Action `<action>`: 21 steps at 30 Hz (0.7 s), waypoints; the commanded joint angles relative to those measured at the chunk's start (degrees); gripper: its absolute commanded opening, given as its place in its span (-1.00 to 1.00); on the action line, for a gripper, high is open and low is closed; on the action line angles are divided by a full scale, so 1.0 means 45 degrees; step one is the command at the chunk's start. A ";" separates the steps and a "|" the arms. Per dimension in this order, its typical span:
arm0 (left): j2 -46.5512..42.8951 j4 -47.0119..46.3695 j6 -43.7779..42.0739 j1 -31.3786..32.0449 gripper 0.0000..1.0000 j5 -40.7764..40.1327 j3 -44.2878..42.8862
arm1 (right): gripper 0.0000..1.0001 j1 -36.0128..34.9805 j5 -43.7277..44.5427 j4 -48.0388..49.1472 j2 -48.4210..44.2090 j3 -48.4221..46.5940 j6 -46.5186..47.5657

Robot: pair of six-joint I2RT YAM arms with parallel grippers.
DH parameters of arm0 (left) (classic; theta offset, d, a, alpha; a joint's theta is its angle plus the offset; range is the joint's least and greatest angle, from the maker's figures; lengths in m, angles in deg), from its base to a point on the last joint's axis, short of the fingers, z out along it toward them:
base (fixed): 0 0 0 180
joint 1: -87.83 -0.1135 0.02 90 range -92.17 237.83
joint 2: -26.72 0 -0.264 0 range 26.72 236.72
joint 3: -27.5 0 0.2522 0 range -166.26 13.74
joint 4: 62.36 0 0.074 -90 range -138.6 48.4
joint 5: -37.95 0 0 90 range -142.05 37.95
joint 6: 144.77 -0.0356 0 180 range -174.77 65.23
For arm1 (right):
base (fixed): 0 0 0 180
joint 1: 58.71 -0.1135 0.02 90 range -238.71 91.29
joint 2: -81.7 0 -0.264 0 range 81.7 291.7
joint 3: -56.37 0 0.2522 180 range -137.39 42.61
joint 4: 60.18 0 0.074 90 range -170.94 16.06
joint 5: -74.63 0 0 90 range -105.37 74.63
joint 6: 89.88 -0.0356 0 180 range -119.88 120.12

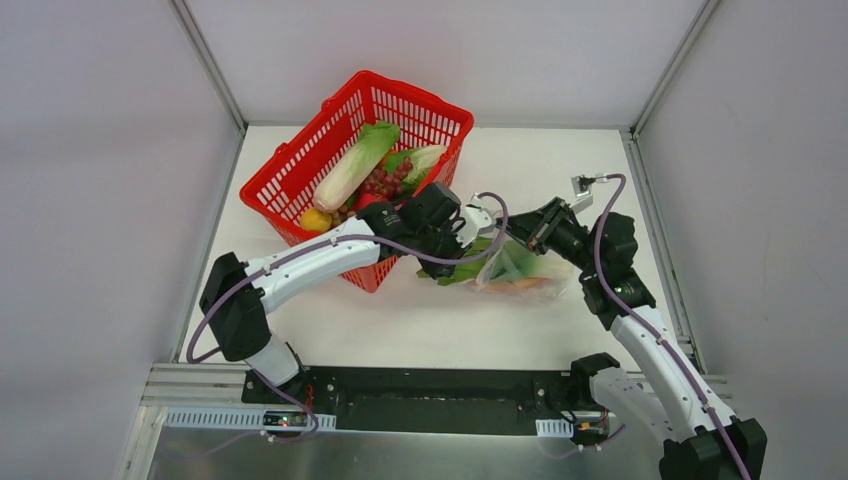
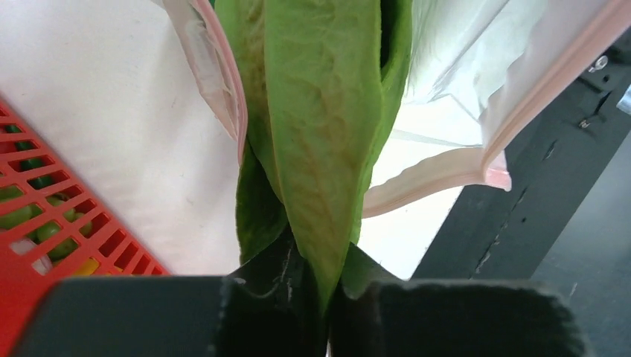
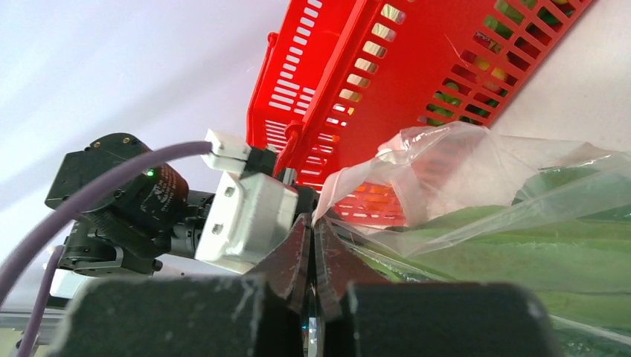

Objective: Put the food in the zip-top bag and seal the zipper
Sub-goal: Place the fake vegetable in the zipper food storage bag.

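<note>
Green leaves poke from the bag's opening, so next my left gripper, already holding the leaves' outer part point(image 1: 431, 274), pushes it deeper before zipping.
The clear zip-top bag point(image 1: 532, 262) lies on the table right of the red basket. Its mouth faces left. My left gripper point(image 1: 466, 243) is shut on the green leaves point(image 2: 320, 126), whose tips stick out of the bag's mouth between the pinkish zipper strips point(image 2: 225, 85). My right gripper point(image 1: 508, 231) is shut on the upper edge of the bag's mouth point(image 3: 350, 175) and holds it raised. Green leaves point(image 3: 521, 253) show through the plastic. An orange item point(image 1: 522, 285) lies inside the bag. Bok choy point(image 1: 355, 165) and a yellow lemon point(image 1: 315, 218) lie in the basket.
The red mesh basket point(image 1: 300, 165) stands tilted at the back left, close to my left arm, with grapes point(image 1: 385, 182) and other toy food inside. White walls enclose the table on three sides. A small white part point(image 1: 582, 183) is mounted on my right arm's wrist.
</note>
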 commanded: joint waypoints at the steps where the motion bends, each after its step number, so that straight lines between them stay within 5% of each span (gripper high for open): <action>1: -0.1029 -0.1285 0.0149 -0.0051 -0.96 -0.0082 -0.0065 | -1.00 -0.0035 -0.0110 0.1154 -0.0331 -0.0210 -0.0124; 8: -0.0678 -0.0288 -0.0487 -0.0048 -1.00 0.0138 -0.1833 | -1.00 -0.0048 -0.0701 0.1139 -0.0108 -0.0089 0.0095; 14: 0.1315 0.2748 -0.1727 -0.0027 -1.00 0.2015 -0.4736 | -1.00 -0.0043 -0.1120 0.1214 -0.0062 -0.0109 0.0418; 21: 0.2694 0.4069 -0.2232 -0.0037 -1.00 0.3015 -0.5753 | -1.00 -0.0043 -0.1166 0.1919 -0.0195 -0.0018 0.0131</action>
